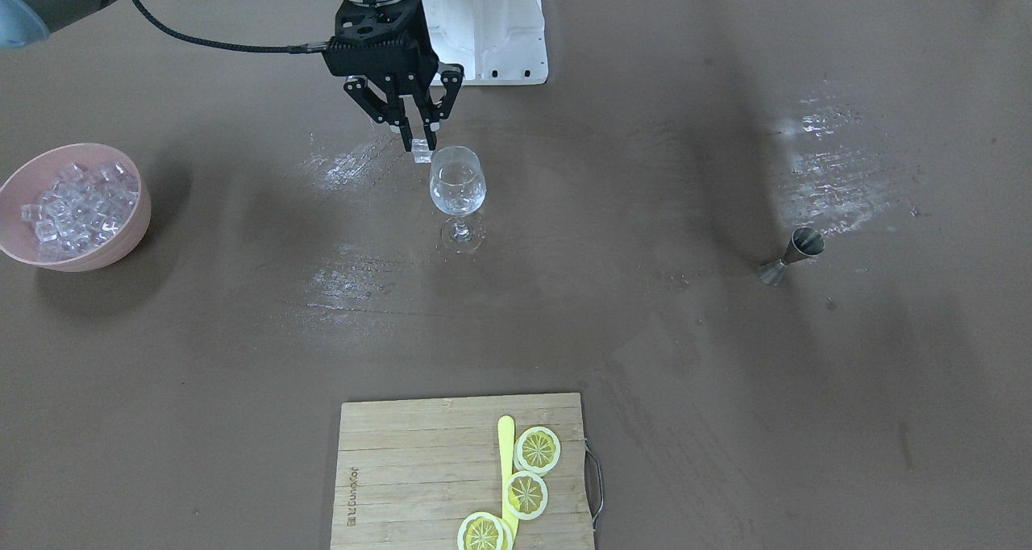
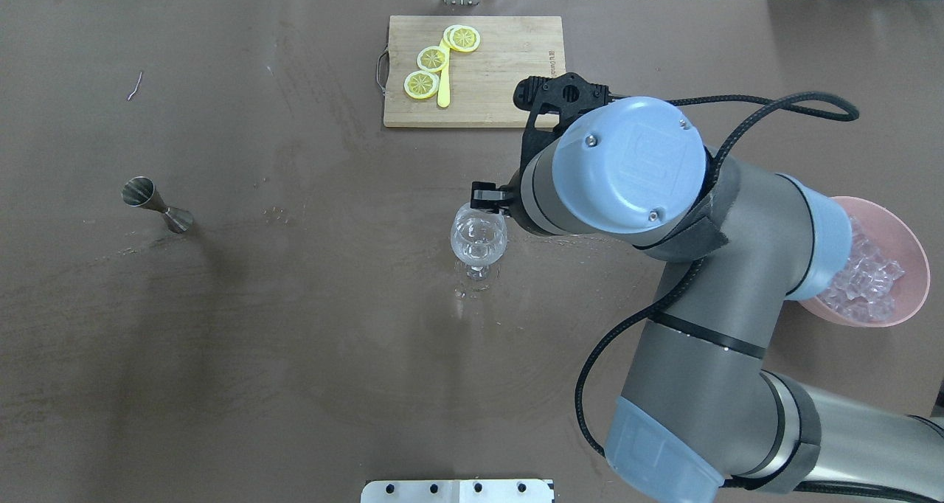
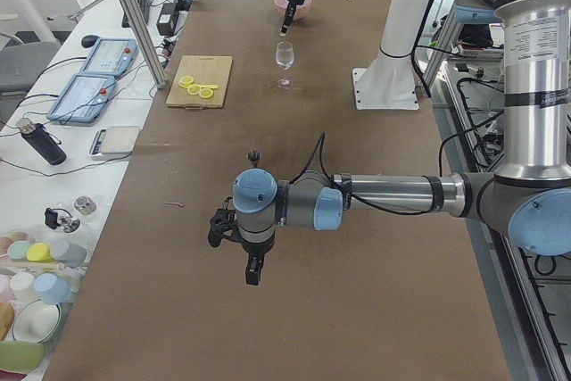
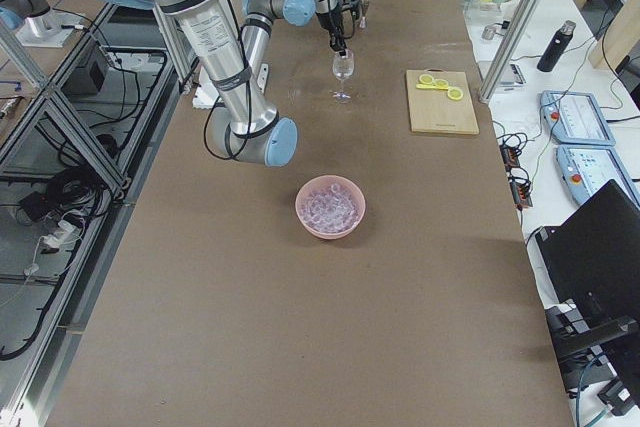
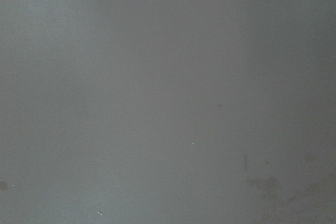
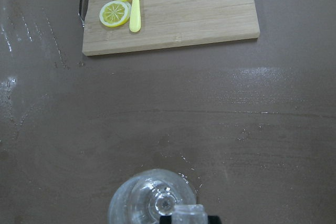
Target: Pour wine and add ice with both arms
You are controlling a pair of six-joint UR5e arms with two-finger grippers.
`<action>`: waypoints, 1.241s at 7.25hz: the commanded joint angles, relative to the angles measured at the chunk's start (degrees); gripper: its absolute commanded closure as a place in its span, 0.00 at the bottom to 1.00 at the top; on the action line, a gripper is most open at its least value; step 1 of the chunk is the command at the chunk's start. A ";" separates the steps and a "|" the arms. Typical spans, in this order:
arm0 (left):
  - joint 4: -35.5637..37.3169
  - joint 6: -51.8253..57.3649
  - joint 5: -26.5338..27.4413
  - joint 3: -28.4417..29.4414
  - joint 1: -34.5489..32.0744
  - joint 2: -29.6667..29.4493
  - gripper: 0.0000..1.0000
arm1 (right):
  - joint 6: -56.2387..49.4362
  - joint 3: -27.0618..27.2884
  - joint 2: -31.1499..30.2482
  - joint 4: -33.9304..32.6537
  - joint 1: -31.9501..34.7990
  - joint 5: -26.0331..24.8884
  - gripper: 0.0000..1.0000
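Observation:
I will release the clear ice cube from my right gripper inside the bowl of the upright wine glass (image 1: 459, 188) (image 6: 155, 202).
My right gripper (image 1: 420, 142) is shut on one clear ice cube (image 1: 421, 153) and holds it just above the ice-bowl-side rim of the wine glass (image 1: 457, 184). In the right wrist view the cube (image 6: 189, 215) sits between the fingertips at the bottom edge, over the rim of the glass (image 6: 149, 200). The glass stands upright mid-table (image 2: 479, 239); I cannot make out the wine in it. More ice fills a pink bowl (image 1: 121, 243). My left gripper (image 3: 254, 269) shows only in the exterior left view, low over bare table; I cannot tell whether it is open or shut.
A steel jigger (image 1: 792, 256) stands on the robot's left side of the table. A wooden cutting board (image 1: 403, 473) with lemon slices (image 1: 537, 450) and a yellow knife lies at the operators' edge. The white pedestal base (image 1: 492, 26) is behind the glass.

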 commanded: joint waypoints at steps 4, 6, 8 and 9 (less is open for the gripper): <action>0.00 0.00 0.00 -0.05 0.00 0.83 0.02 | 0.20 -3.83 5.03 -1.73 -1.39 -1.54 1.00; 0.00 0.09 0.00 -0.05 0.00 0.83 0.02 | 0.11 -4.91 5.84 -1.73 -1.39 -1.72 1.00; 0.00 0.09 0.00 -0.14 0.00 0.74 0.02 | 0.11 -4.99 5.32 -1.82 -1.39 -1.72 1.00; 0.00 0.09 0.00 -0.14 0.00 0.74 0.02 | 0.02 -4.99 5.14 -1.91 -1.39 -1.64 1.00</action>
